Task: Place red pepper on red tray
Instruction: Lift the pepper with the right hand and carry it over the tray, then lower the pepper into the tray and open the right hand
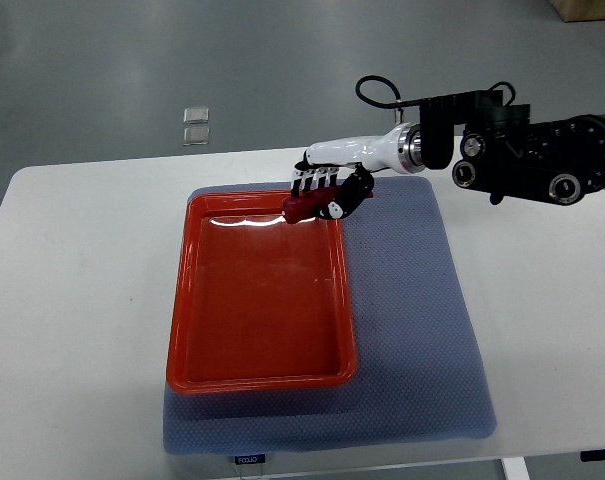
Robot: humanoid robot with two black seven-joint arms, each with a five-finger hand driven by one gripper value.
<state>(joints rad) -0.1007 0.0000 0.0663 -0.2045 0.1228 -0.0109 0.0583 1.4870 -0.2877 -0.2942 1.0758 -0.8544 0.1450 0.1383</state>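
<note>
My right gripper is going to set the red pepper down on the bottom of the red tray, between its middle and far rim (285, 266).
A red tray (262, 300) lies on a blue-grey mat in the middle of the white table. My right hand (327, 188) reaches in from the right and hovers over the tray's far right corner. Its fingers are curled around a dark red pepper (300, 207), which pokes out to the left, just above the tray's far rim. Most of the pepper is hidden by the fingers. The left arm does not show.
The blue-grey mat (412, 320) spreads under and to the right of the tray. The white table (72, 300) extends around it. Two small clear squares (195, 125) lie on the floor beyond the table's far edge.
</note>
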